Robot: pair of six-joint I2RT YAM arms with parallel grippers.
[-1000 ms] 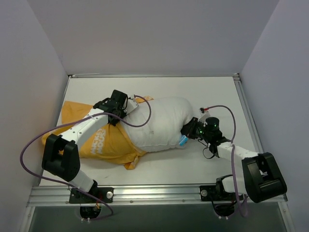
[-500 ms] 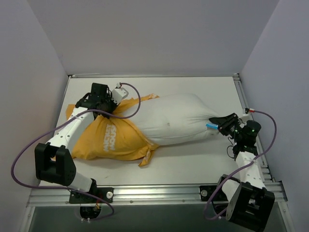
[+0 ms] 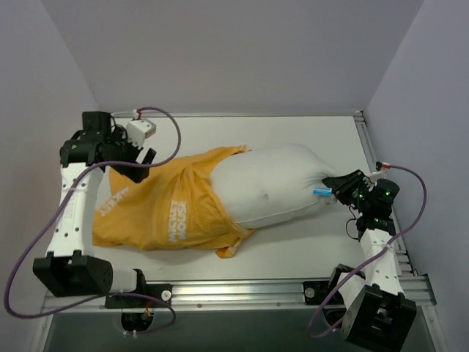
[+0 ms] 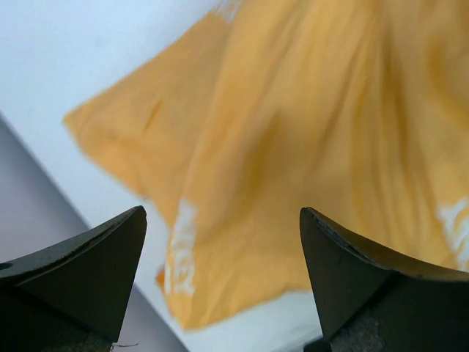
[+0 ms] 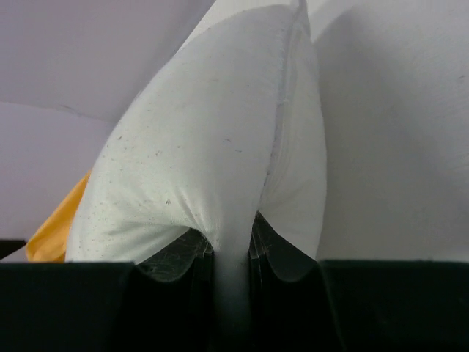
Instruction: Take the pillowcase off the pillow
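Note:
Next, my left gripper closes on the white text (image 3: 113, 204) (image 4: 182, 251) at the closed end of the pillowcase, the end farthest from the pillow.
The orange-yellow pillowcase (image 3: 165, 209) lies spread on the left of the table, white text up, its open end still round the left part of the white pillow (image 3: 271, 187). The pillow's blue tag (image 3: 320, 191) shows at its right corner. My left gripper (image 3: 141, 157) hangs open above the pillowcase's far left side, holding nothing. In the left wrist view the pillowcase (image 4: 293, 139) lies below and between the spread fingertips (image 4: 222, 213). My right gripper (image 3: 339, 187) is shut on the pillow's right corner. The right wrist view shows white pillow fabric (image 5: 220, 147) pinched between the jaws (image 5: 233, 249).
Grey walls close in the white table (image 3: 293, 253) at the back and on both sides. A metal rail (image 3: 234, 290) runs along the near edge by the arm bases. Purple cables loop from both arms. The pillowcase's left corner lies close to the left wall.
My left gripper has opened, let go of the pillowcase and swung up toward the far left corner. The pillowcase now lies flatter and further right, still covering the pillow's left end. The right gripper keeps its hold.

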